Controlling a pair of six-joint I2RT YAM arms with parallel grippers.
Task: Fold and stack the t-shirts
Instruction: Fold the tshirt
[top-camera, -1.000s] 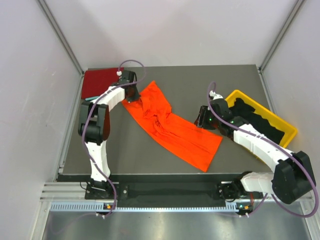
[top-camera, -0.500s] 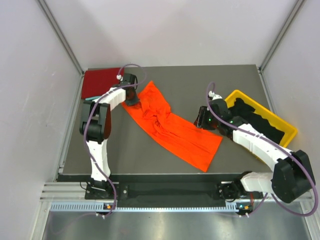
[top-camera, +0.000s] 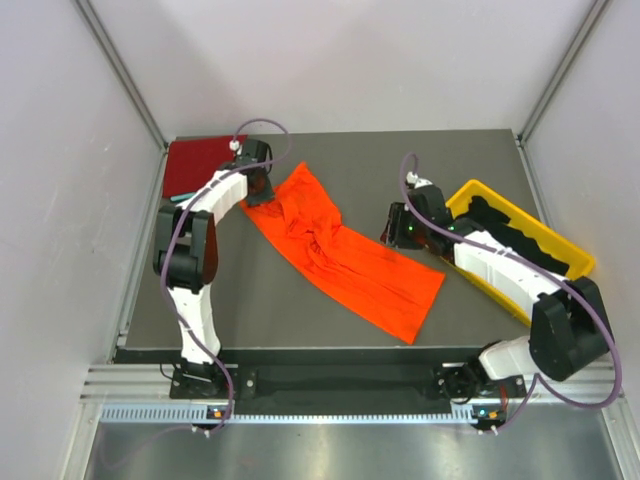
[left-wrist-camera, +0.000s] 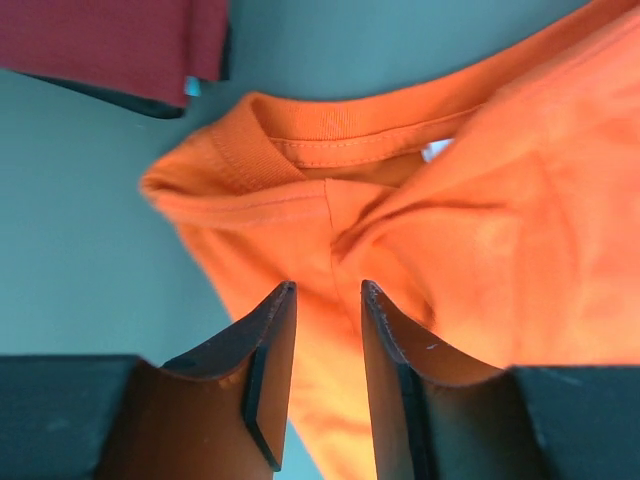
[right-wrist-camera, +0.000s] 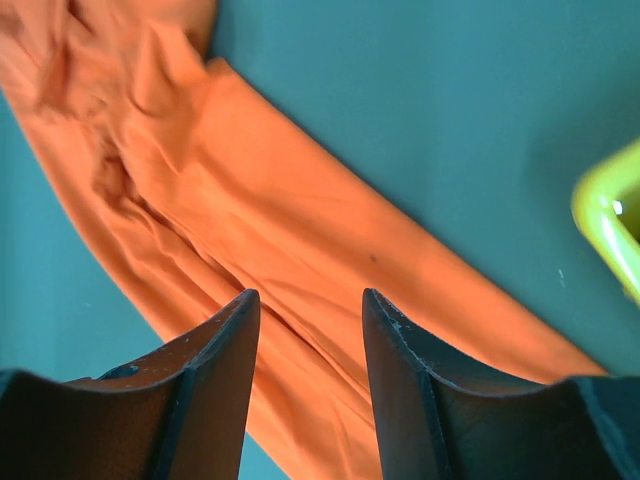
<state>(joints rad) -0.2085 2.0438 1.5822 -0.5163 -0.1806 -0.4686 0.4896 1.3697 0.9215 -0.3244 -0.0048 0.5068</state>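
I need to pinch the orange t-shirt's edge (left-wrist-camera: 218, 284) below the collar with my left gripper and swing the orange t-shirt straight, because it slants, with its collar by the dark red t-shirt.
The bright orange t-shirt (top-camera: 345, 260) lies crumpled in a diagonal band across the table. Its collar (left-wrist-camera: 330, 135) faces my left gripper (left-wrist-camera: 328, 290), which hovers open just above the neck end with nothing pinched. In the top view this left gripper (top-camera: 262, 188) is at the shirt's upper left tip. My right gripper (right-wrist-camera: 310, 295) is open above the shirt's smoother lower half, seen from above at its right edge (top-camera: 397, 232). A folded dark red t-shirt (top-camera: 195, 165) lies at the back left corner. Black t-shirts (top-camera: 520, 245) fill the bin.
A yellow plastic bin (top-camera: 462, 193) stands at the right side of the table, its corner (right-wrist-camera: 610, 225) close to my right gripper. A thin teal edge (left-wrist-camera: 190, 88) shows under the dark red shirt. Side walls enclose the table.
My left gripper has gone from shut to open, letting go of the orange shirt's neck end. The right arm has shifted slightly left and toward the back.
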